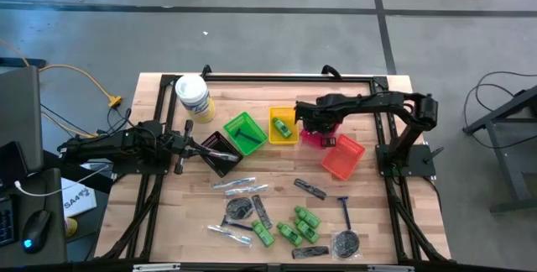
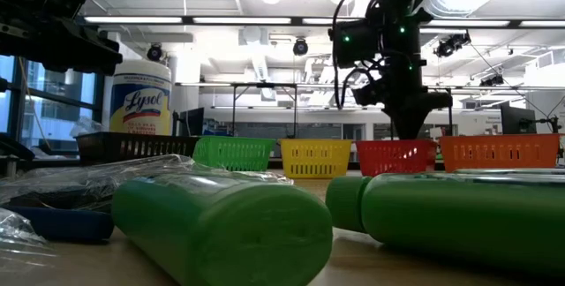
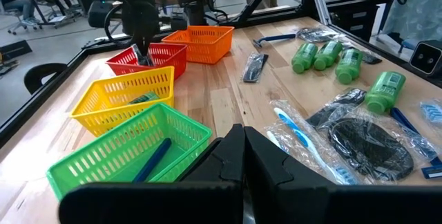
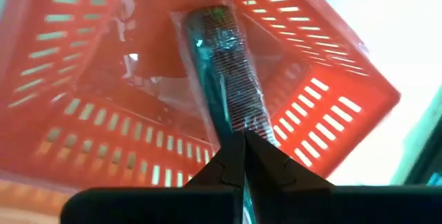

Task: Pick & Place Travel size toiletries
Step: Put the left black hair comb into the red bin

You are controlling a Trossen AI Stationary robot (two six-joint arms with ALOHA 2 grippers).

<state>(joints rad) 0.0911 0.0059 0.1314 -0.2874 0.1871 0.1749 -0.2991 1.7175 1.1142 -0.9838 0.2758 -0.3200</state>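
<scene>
The wrapped comb lies slanted across the red basket, so the robot's right gripper will open, grip it again and line it up with the basket's side (image 4: 312,36) before leaving it inside.
My right gripper (image 1: 312,128) hangs over the red basket (image 4: 103,106), shut on a dark comb in a clear wrapper (image 4: 221,58). In the low view this gripper (image 2: 410,127) stands just above the red basket's rim (image 2: 395,156). My left gripper (image 3: 242,151) is shut and holds nothing; it waits beside the black basket (image 1: 220,150). Several loose toiletries lie flat on the near half of the table: green bottles (image 1: 289,232), a blue razor (image 1: 344,211), combs (image 1: 310,190) and a round dark packet (image 1: 346,241). My right gripper pinches the wrapped comb's near end (image 4: 238,124) between its two fingers, coming from above and pointing down. The comb runs on along the fingers and hangs below them into the red basket. Whether its far end (image 4: 210,16) touches the basket floor, I cannot tell.
The black basket, a green basket (image 1: 246,132), a yellow basket (image 1: 283,125), the red one and an orange basket (image 1: 343,156) stand in a row across the table's middle. A white Lysol tub (image 1: 193,96) stands far left. The green basket holds a blue item (image 3: 152,158).
</scene>
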